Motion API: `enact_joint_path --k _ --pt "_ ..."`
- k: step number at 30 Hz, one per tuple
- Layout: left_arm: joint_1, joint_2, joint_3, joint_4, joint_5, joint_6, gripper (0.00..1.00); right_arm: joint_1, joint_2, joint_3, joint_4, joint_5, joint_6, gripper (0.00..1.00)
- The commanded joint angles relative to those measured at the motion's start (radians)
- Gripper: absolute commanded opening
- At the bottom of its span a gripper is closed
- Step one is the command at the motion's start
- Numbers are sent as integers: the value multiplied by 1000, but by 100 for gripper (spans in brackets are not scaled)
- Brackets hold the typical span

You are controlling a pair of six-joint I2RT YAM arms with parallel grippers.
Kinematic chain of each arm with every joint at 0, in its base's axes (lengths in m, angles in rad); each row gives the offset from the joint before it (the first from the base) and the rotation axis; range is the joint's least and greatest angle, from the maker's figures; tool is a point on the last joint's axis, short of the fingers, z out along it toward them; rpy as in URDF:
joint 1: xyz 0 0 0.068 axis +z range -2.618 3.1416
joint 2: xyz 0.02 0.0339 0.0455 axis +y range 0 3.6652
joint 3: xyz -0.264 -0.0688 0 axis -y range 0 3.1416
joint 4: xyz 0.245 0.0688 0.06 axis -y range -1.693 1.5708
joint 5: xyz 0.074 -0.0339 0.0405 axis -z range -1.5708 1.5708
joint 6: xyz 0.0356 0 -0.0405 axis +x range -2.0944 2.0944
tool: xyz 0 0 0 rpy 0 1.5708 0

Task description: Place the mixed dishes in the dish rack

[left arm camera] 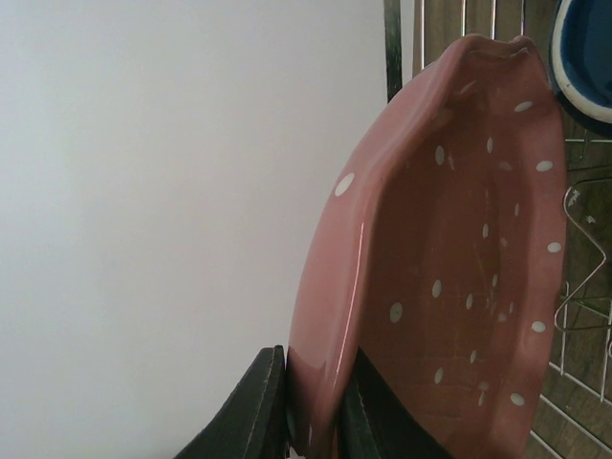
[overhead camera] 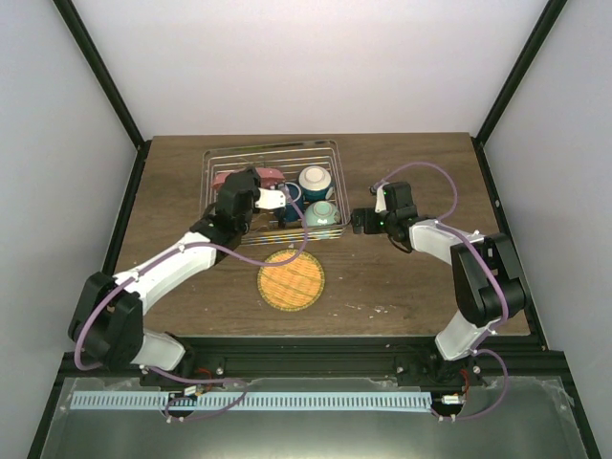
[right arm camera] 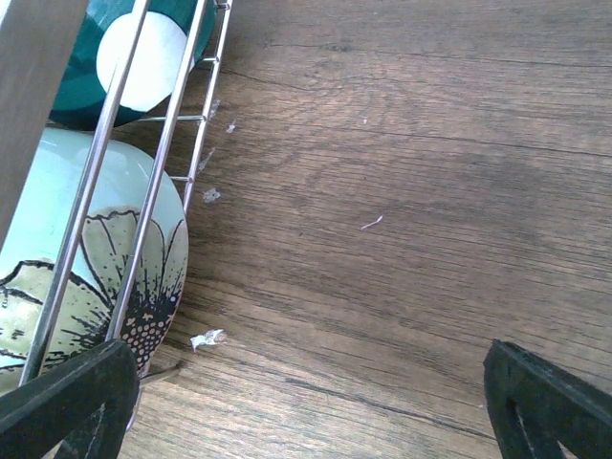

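My left gripper is to release the pink scalloped plate, now held on edge over the rack, in the dish rack's back corner (overhead camera: 250,174), on the side across from the cream bowl.
The silver wire dish rack (overhead camera: 215,161) stands at the back of the table. My left gripper (overhead camera: 251,198) is over its left part, shut on the rim of the pink scalloped plate (overhead camera: 269,175), held on edge. In the left wrist view the white-dotted pink plate (left arm camera: 459,287) is pinched between my fingers (left arm camera: 251,411). The dark blue mug (overhead camera: 291,199), cream bowl (overhead camera: 316,179) and pale mint bowl (overhead camera: 322,212) sit in the rack's right part. The orange plate (overhead camera: 291,280) lies flat on the table in front of the rack. My right gripper (overhead camera: 361,220) is open and empty beside the rack's right side.
The right wrist view shows the flowered mint bowl (right arm camera: 76,239) and a teal-sided bowl (right arm camera: 134,53) behind the rack's side wires (right arm camera: 158,182), with bare wood to the right. The mug (left arm camera: 585,57) shows beside the pink plate. Black frame posts stand at the table's corners.
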Motion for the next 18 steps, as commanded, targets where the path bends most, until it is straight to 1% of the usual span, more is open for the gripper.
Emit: enact_joint_path --k 1,11,18 --pt "1 18 4 147 15 19 0 -4 9 43 2 12 -18 100" --pt "1 89 7 111 24 -35 0 -5 13 41 5 11 -17 100" --pt "8 140 8 111 31 -33 0 -5 13 38 5 9 -18 100"
